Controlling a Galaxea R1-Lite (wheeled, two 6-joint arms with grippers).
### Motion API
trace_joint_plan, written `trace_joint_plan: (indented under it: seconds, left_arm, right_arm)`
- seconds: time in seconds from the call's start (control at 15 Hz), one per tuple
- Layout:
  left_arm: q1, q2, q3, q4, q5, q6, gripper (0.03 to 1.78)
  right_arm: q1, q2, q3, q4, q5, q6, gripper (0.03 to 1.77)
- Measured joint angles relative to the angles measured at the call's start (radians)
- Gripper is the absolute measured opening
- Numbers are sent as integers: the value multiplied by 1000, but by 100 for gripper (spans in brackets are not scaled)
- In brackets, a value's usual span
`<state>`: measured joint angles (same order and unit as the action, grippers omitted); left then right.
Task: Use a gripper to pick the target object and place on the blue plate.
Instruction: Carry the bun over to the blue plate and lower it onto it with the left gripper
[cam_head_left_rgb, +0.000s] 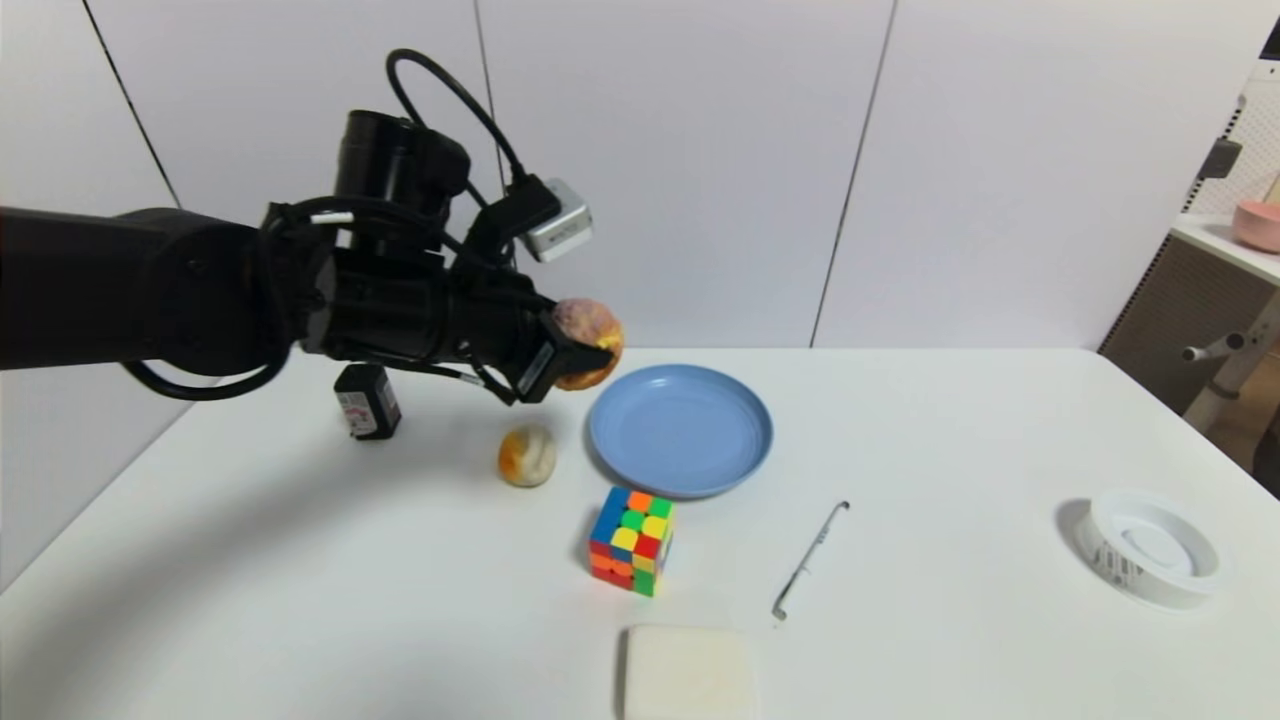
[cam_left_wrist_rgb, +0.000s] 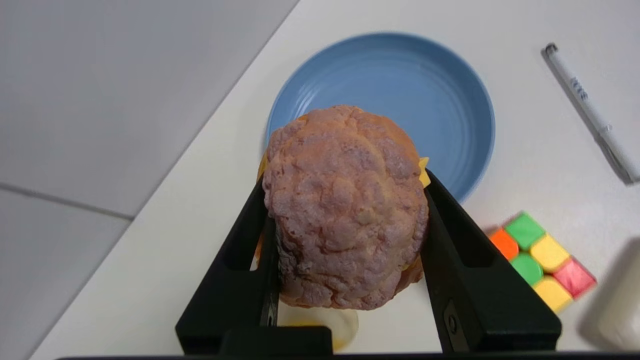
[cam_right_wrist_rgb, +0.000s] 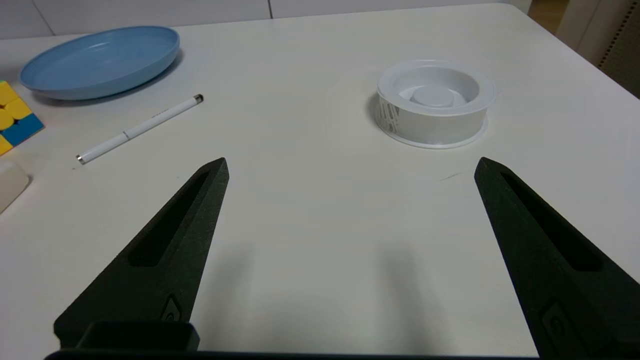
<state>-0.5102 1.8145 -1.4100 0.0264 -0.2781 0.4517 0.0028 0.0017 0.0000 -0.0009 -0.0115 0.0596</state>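
My left gripper is to release the brown-pinkish bun on the blue plate's far half (cam_head_left_rgb: 695, 394) (cam_left_wrist_rgb: 340, 93), toward the white wall.
My left gripper (cam_head_left_rgb: 580, 352) is shut on the brown-pinkish bun (cam_head_left_rgb: 588, 328), the target object, and holds it in the air just left of the blue plate (cam_head_left_rgb: 680, 428). In the left wrist view the bun (cam_left_wrist_rgb: 345, 207) fills the space between the two black fingers (cam_left_wrist_rgb: 450, 235), and the blue plate (cam_left_wrist_rgb: 400, 95) lies on the table beyond and below it. My right gripper (cam_right_wrist_rgb: 350, 167) hangs open over bare table at the right side, nothing between its fingers. From there the blue plate (cam_right_wrist_rgb: 100, 60) lies far off.
A cream-and-orange lump (cam_head_left_rgb: 527, 455) lies left of the plate. A puzzle cube (cam_head_left_rgb: 632, 540), a white pen (cam_head_left_rgb: 808, 560) and a white block (cam_head_left_rgb: 688, 672) sit nearer me. A black box (cam_head_left_rgb: 367, 400) stands at the back left, a white ring dish (cam_head_left_rgb: 1148, 548) at the right.
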Motion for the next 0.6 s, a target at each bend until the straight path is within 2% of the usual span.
trace_joint_plan:
  seconds: [0.2, 0.6]
  left_arm:
    - [-46, 112, -68, -69, 1, -7, 81]
    - [-80, 347, -229, -113, -1, -5, 81]
  right_arm:
    - [0, 0, 0, 0, 0, 0, 170]
    - [0, 0, 0, 0, 0, 0, 170]
